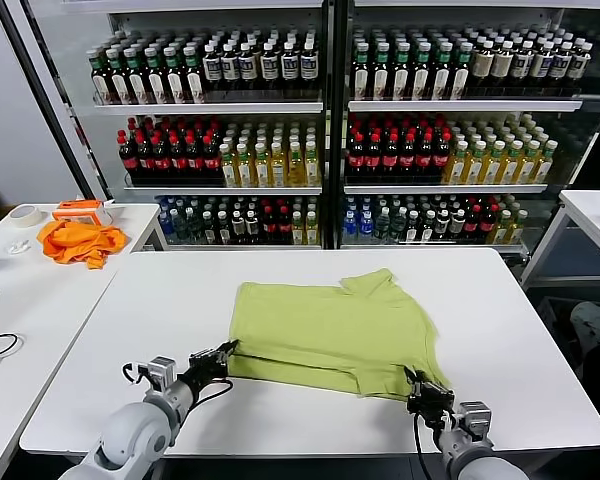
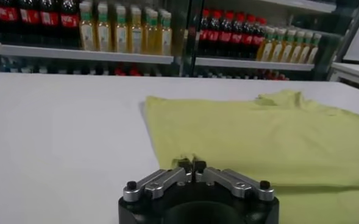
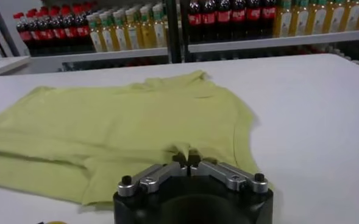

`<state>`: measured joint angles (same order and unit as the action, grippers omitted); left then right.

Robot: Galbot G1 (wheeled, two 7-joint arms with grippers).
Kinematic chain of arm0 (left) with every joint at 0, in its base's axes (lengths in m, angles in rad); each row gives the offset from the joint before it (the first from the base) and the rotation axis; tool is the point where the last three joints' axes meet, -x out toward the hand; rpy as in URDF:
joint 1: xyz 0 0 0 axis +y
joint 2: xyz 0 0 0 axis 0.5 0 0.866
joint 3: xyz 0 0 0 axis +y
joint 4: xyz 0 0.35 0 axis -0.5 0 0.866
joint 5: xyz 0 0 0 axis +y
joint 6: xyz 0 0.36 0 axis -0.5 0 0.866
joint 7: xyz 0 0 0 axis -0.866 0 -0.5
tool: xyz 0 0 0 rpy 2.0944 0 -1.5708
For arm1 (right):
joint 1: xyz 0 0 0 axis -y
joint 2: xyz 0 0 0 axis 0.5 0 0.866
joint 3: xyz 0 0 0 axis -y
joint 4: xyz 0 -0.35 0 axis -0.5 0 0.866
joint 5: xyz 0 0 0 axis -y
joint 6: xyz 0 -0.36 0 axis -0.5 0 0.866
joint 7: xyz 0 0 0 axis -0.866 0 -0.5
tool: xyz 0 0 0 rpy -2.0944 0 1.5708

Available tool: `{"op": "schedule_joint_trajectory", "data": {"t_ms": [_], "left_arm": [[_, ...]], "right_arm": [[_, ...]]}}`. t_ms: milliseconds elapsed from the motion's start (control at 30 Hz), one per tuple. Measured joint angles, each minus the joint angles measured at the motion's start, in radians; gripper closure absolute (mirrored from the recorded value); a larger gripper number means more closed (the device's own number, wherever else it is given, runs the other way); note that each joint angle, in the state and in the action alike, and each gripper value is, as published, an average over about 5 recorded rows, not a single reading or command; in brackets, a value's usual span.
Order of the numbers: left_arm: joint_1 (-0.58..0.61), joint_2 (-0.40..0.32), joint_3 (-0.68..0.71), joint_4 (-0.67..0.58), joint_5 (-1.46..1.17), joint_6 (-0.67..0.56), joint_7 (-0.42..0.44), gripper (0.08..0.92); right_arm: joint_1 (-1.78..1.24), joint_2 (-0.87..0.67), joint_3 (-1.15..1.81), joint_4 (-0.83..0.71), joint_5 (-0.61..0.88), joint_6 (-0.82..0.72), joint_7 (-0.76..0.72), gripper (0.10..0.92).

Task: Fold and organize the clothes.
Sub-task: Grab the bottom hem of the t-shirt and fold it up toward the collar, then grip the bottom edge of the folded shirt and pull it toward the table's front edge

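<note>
My right gripper pinches a small fold in from the T-shirt's side edge; it should open, grab the T-shirt's near corner (image 1: 443, 381) and pull the T-shirt closer.
The lime-green T-shirt (image 1: 330, 335) lies partly folded on the white table (image 1: 160, 300), plain side up. My left gripper (image 1: 227, 354) is at its near-left corner, shut on the hem; in the left wrist view the shut gripper (image 2: 192, 163) pinches the shirt's edge (image 2: 258, 134). My right gripper (image 1: 418, 384) is at the near-right corner, shut on the shoulder by the collar; in the right wrist view the gripper (image 3: 188, 159) pinches a small raised fold of the shirt (image 3: 124, 122).
A bright orange cloth (image 1: 77, 241), an orange tool (image 1: 78, 208) and a tape roll (image 1: 24, 214) lie on the side table at left. Shelves of bottles (image 1: 320, 120) stand behind the table. Another white table (image 1: 590, 215) is at right.
</note>
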<state>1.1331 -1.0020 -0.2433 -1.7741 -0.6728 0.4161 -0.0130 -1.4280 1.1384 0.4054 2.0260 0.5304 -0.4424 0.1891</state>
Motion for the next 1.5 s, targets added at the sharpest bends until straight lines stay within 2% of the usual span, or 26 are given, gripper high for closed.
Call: {"op": "schedule_joint_trajectory", "data": {"t_ms": [67,233,600,800,900,1033,1233,1367,1500], "left_arm": [[-0.018,-0.003,0.005,0.022,0.003,-0.002,0.007,0.918],[-0.052,-0.014,0.012,0.069,0.013,-0.005,0.013,0.892],[-0.060,-0.007,-0.002,0.091,0.019,-0.019,0.011,0.568],[-0.036,0.011,-0.030,0.045,0.015,-0.014,0.002,0.386],[-0.013,0.016,-0.042,0.007,0.014,-0.003,-0.008,0.299],[0.022,0.017,-0.046,-0.034,0.017,0.018,-0.024,0.203],[0.062,0.012,-0.048,-0.074,0.041,0.066,-0.052,0.178],[0.074,0.014,-0.046,-0.088,0.061,0.094,-0.069,0.183],[0.080,0.014,-0.041,-0.092,0.073,0.111,-0.078,0.267]], "right_arm": [[0.008,0.001,-0.003,-0.003,-0.002,-0.004,0.000,0.887],[0.024,0.001,0.001,-0.005,-0.002,-0.021,0.004,0.751],[0.009,-0.015,0.046,0.019,-0.012,-0.054,0.022,0.430],[-0.043,-0.006,0.065,0.048,-0.049,-0.045,0.027,0.263],[-0.069,-0.001,0.072,0.053,-0.064,-0.039,0.033,0.215],[-0.092,0.006,0.073,0.055,-0.077,-0.034,0.037,0.204],[-0.102,0.015,0.068,0.047,-0.078,-0.025,0.040,0.214],[-0.102,0.018,0.064,0.037,-0.064,-0.017,0.039,0.310],[-0.102,0.021,0.061,0.031,-0.052,-0.011,0.039,0.422]]}}
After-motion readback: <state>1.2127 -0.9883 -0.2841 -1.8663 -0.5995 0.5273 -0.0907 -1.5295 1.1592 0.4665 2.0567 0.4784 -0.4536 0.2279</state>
